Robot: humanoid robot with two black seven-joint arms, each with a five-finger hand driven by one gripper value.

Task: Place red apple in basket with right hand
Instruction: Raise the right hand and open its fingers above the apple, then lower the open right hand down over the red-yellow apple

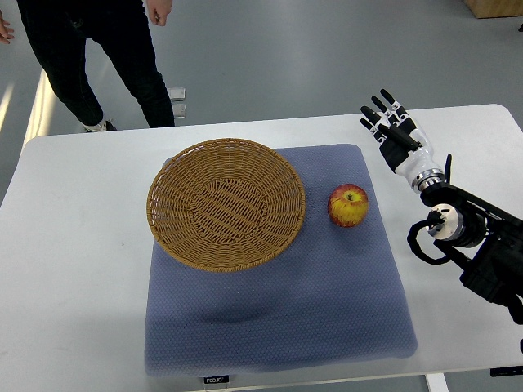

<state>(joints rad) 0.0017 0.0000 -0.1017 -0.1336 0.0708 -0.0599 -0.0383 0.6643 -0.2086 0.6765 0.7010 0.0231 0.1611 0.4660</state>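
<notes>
Next, my right gripper grasps the middle of the red apple (348,205) beside the basket, fingers on opposite sides.
A red apple with a yellow patch (348,205) sits on the blue-grey mat (278,318), just right of the basket. The round wicker basket (225,202) stands on the mat's left half and is empty. My right hand (390,123) is up at the back right, over the white table beyond the mat's corner. Its fingers are spread and hold nothing. It is well apart from the apple, up and to the right of it. My right arm (470,237) comes in from the right edge.
The white table (73,269) carries the mat. A person in dark trousers (98,57) stands behind the table's far left edge. A small white object (176,100) lies on the floor there.
</notes>
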